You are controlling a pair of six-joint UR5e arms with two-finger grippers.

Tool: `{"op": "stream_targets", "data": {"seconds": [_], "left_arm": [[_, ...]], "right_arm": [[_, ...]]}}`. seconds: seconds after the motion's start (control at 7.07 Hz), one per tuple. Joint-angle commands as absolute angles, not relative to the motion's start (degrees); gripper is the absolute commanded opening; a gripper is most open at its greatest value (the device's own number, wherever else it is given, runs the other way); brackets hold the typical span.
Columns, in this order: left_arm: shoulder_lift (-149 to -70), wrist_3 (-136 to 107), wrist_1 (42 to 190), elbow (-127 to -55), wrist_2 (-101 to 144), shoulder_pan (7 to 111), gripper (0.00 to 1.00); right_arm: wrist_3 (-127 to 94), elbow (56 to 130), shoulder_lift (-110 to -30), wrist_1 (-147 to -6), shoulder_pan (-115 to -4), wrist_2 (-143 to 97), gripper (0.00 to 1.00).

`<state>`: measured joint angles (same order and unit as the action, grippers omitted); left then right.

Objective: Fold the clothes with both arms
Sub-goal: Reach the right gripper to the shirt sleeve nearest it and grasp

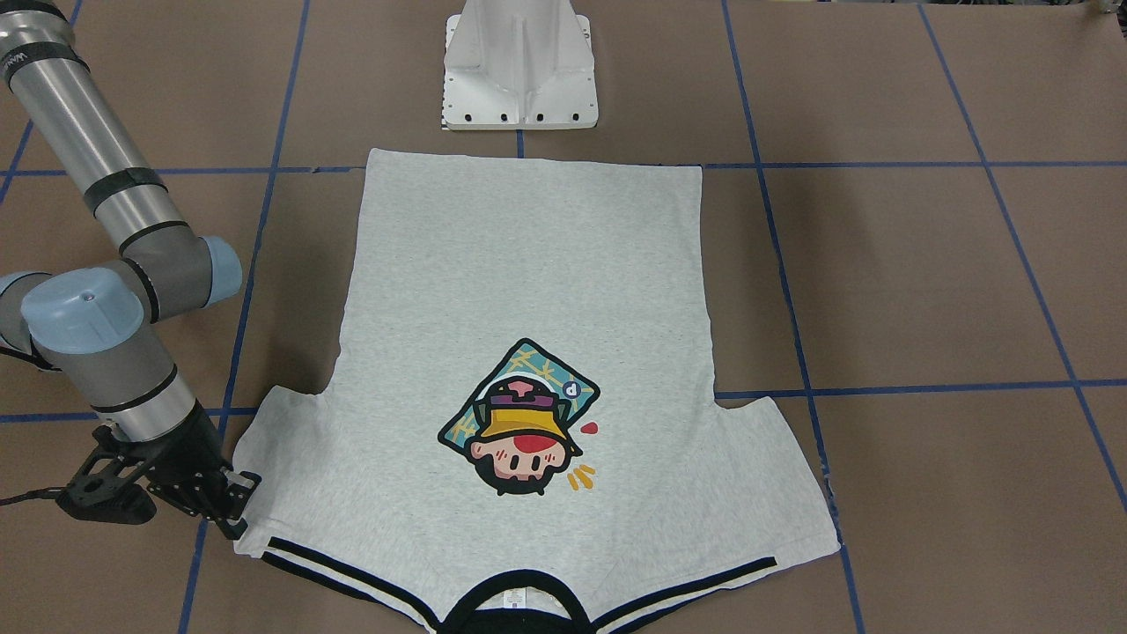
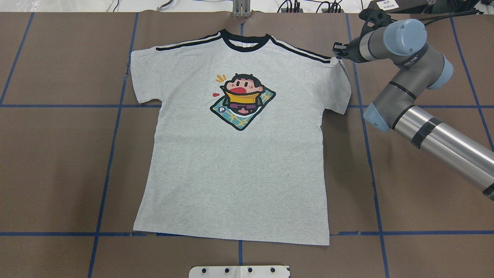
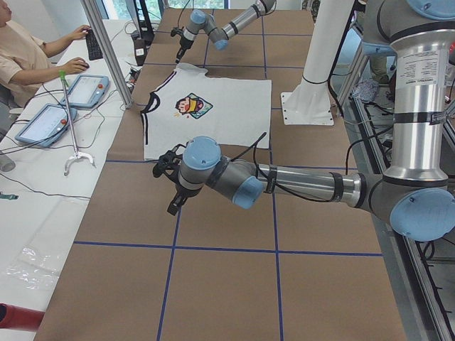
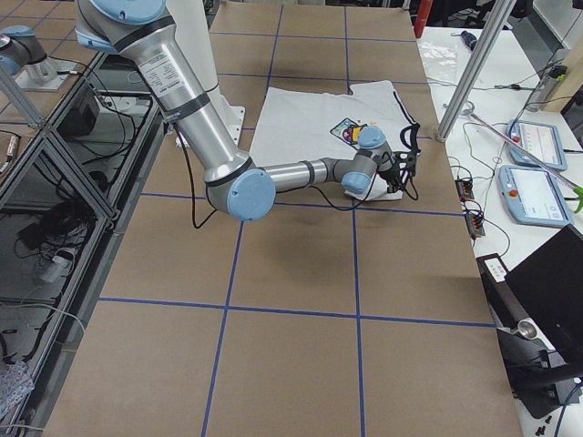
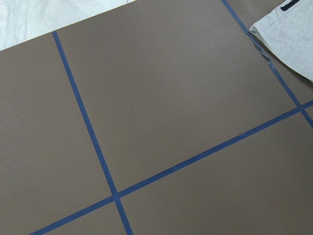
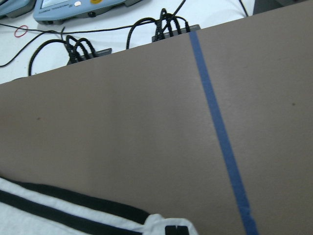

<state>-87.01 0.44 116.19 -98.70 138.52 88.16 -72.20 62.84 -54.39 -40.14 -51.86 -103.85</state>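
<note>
I have the grey T-shirt's front below me. Next, my right gripper should fold the sleeve's corner inward onto the shirt's front; it's too early to release it here, close beside that sleeve's black stripes [image 1: 395, 553].
The grey T-shirt [image 1: 528, 264] lies flat and print-up in the middle of the table, neckband toward the far edge in the overhead view [image 2: 239, 173]. My right gripper [image 1: 239, 506] is low at the outer corner of the shirt's right sleeve [image 2: 337, 52], with its jaws closed on the sleeve's edge. The right wrist view shows the striped sleeve edge [image 6: 73, 215]. My left gripper [image 3: 170, 186] shows only in the exterior left view, over bare table beside the other sleeve; I cannot tell whether it is open or shut. The left wrist view shows that sleeve's corner [image 5: 288, 34].
The white pedestal base [image 1: 519, 70] stands at the robot's side of the table. Blue tape lines [image 2: 112, 154] cross the brown surface. Beyond the far edge are cables [image 6: 78, 46], teach tablets [image 3: 85, 89], a metal post [image 3: 106, 50] and a seated operator [image 3: 28, 50].
</note>
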Motion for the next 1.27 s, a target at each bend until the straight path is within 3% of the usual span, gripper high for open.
{"op": "stream_targets", "data": {"seconds": [0.0,0.57,1.13], "left_arm": [[-87.0,0.4,116.2,-98.8,138.6,88.2,1.0],[-86.9,0.4,116.2,-99.6,138.7,88.2,1.0],[-86.9,0.3,116.2,-99.5,138.7,88.2,1.0]], "right_arm": [[-77.5,63.1,-47.3,-47.2,-47.9,-102.1,0.0],[-77.5,49.0,-36.2,-49.9,-45.4,-95.4,0.0],[-77.2,47.4,-36.3,-49.9,-45.9,-93.6,0.0]]}}
